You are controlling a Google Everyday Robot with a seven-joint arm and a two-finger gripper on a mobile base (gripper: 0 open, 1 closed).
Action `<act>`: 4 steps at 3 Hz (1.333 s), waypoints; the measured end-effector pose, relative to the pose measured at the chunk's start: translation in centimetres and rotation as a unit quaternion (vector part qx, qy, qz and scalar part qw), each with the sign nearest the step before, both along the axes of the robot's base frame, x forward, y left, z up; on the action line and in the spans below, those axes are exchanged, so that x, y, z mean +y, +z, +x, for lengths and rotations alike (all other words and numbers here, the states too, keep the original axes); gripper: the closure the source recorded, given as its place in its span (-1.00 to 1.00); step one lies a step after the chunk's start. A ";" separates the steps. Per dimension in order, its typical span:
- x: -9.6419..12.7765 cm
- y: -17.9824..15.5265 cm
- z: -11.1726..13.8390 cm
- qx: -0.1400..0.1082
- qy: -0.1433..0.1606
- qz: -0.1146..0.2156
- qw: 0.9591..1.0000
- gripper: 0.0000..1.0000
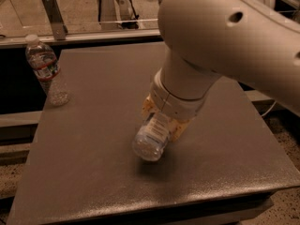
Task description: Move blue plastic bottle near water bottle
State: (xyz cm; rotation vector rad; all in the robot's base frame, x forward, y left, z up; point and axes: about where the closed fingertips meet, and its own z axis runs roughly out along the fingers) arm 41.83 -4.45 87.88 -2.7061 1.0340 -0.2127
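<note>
Next, my gripper sets the blue plastic bottle, which hangs just above the table now, down on the table [95, 97] next to the water bottle, on its inner side.
The blue plastic bottle [151, 142] is held in my gripper [162, 122], base end towards the camera. It tilts and hangs just above the table, with a shadow under it. The gripper's tan fingers [148, 108] are shut around the bottle's body, near the middle of the table. The water bottle [46, 70] stands upright at the table's far left corner. It is clear and ribbed, with a white cap and a red-banded label. It is well to the left of the gripper and apart from it. My large white arm [220, 36] hides the table's far right part.
The dark grey table [93, 182] has its front edge close to the camera and drops off on the left and right. A metal rail and post [52, 15] run behind the table's far edge.
</note>
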 end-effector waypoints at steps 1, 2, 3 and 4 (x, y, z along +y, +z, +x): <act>3.4 0.0 4.7 -0.038 0.028 0.007 0.999 1.00; 6.8 -0.4 9.1 -0.070 0.052 0.016 0.996 1.00; 9.3 -1.0 12.6 -0.082 0.065 0.027 0.994 1.00; 11.7 -1.6 15.2 -0.082 0.083 0.034 0.993 1.00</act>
